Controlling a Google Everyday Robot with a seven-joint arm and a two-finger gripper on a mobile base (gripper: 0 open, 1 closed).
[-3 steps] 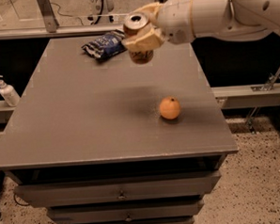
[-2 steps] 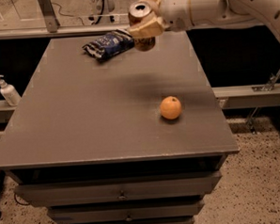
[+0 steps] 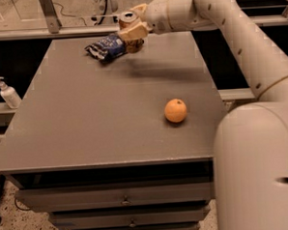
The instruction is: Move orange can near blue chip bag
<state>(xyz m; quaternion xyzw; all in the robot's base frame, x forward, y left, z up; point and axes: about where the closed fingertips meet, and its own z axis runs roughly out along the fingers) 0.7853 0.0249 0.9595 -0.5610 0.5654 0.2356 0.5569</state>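
The robot's gripper needs to release the orange can upright on the grey table (image 3: 133, 55) next to the end of the blue chip bag.
The orange can (image 3: 128, 22), brown with a silver top, is held upright in my gripper (image 3: 134, 30) just above the far part of the table. The gripper is shut on the can; its pale fingers wrap the can's body and hide most of it. The blue chip bag (image 3: 105, 46) lies flat on the table right next to the can, on its left and slightly nearer. The can's lower end is close to the bag's right end; I cannot tell if they touch.
A round orange fruit (image 3: 175, 110) sits on the grey table (image 3: 86, 120) at the right middle. A white pump bottle (image 3: 8, 93) stands on a ledge off the left edge. My arm and base (image 3: 257, 154) fill the right side. Drawers are below the front edge.
The gripper has carried the can to the left and a little down, from beside the bag's right to right up against it. The view has not shifted, but my base is now at the right.
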